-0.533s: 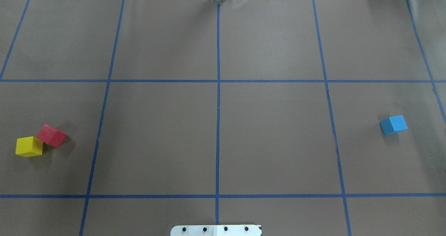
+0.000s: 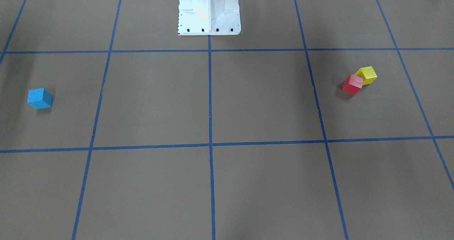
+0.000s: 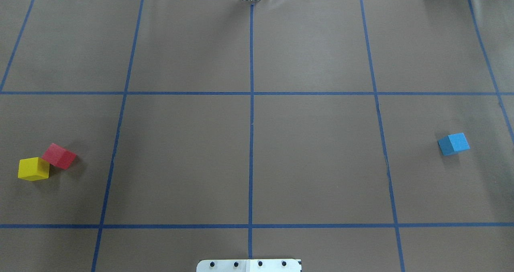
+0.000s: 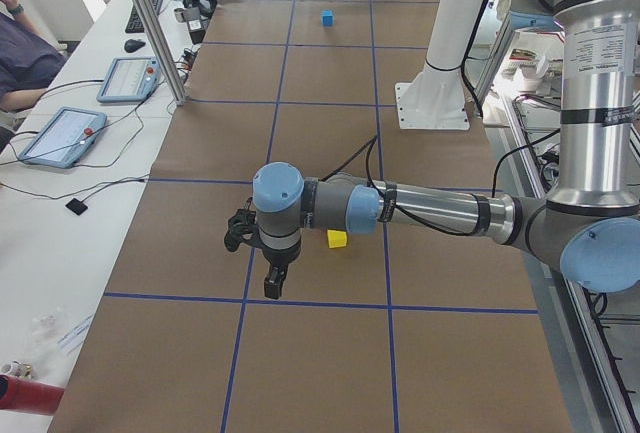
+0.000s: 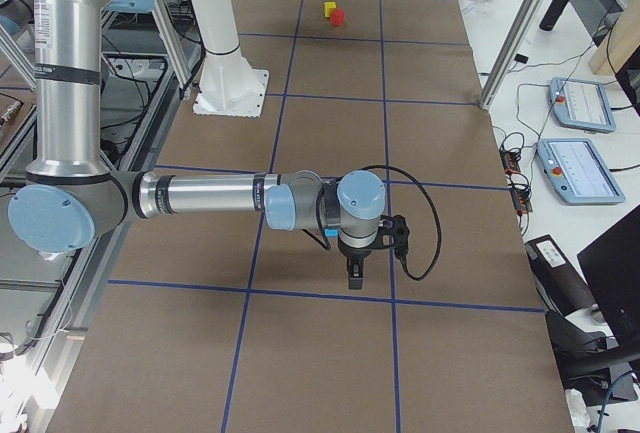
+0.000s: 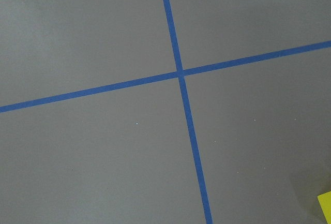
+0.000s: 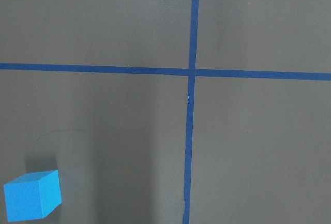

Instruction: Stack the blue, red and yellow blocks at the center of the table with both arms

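Note:
My right gripper will next move over to the blue block (image 2: 39, 98) (image 7: 32, 197), which lies by itself away from the red and yellow blocks, and close around its sides.
The blue block (image 3: 453, 144) lies on the brown table at the right; it also shows in the front view (image 2: 39, 98) and the right wrist view (image 7: 32, 195). The red block (image 3: 59, 156) and the yellow block (image 3: 33, 168) touch each other at the left, both also in the front view: red (image 2: 352, 84), yellow (image 2: 366, 75). My left gripper (image 4: 272, 281) hangs above the table near the yellow block (image 4: 337, 239). My right gripper (image 5: 354, 278) hangs above the table at the other end. Both show only in side views, so I cannot tell whether they are open or shut.
Blue tape lines divide the table into a grid. The white robot base plate (image 3: 249, 265) sits at the near middle edge. Side tables with tablets (image 4: 60, 135) and cables run along the operators' side, and a metal post (image 4: 150, 23) stands there.

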`<state>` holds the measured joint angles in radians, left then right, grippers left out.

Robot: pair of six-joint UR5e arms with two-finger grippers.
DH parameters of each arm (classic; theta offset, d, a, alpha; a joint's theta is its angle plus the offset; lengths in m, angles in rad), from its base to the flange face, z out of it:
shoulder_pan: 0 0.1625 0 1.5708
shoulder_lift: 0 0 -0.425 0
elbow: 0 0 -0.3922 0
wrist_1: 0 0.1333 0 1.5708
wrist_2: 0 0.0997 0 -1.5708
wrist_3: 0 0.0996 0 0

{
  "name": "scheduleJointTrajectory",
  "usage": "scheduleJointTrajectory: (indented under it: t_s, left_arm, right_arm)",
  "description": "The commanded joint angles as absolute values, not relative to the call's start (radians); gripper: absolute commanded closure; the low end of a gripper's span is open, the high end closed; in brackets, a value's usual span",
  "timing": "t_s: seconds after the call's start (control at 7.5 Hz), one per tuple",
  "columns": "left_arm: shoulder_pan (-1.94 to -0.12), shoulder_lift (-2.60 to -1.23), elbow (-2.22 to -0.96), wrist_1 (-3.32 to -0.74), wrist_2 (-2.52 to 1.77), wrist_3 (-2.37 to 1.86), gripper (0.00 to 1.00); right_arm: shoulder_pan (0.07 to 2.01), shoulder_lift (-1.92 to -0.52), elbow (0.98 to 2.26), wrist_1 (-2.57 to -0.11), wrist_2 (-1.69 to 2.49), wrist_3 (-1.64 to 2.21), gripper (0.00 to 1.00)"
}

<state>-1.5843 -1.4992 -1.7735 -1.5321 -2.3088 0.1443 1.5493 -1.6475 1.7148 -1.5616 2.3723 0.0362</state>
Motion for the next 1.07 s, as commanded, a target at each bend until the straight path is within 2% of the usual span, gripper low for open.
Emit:
scheduleJointTrajectory:
  t_s: [0.0, 0.13, 0.4, 0.67, 0.93]
  left_arm:
    - [-1.58, -1.502, -1.77, -1.536, -2.306, 0.138, 0.0]
    - [-1.582, -1.494, -1.77, -1.534, -2.312, 0.143, 0.0]
    - [-1.582, -1.483, -1.782, -1.536, -2.313, 0.138, 0.0]
    - [-1.582, -1.482, -1.787, -1.537, -2.313, 0.144, 0.0]
    - [-1.582, -1.482, -1.787, -1.539, -2.313, 0.146, 0.0]
  right_arm:
    - [1.549, -1.647, 1.724, -1.557, 2.375, 0.035, 0.0]
    - [1.549, -1.641, 1.726, -1.557, 2.375, 0.037, 0.01]
    - [1.539, -1.537, 1.73, -1.569, 2.379, 0.05, 0.0]
    - [1.468, -1.56, 1.716, -1.546, 2.44, 0.057, 0.01]
    - [1.328, -1.613, 1.718, -1.367, 2.406, 0.171, 0.02]
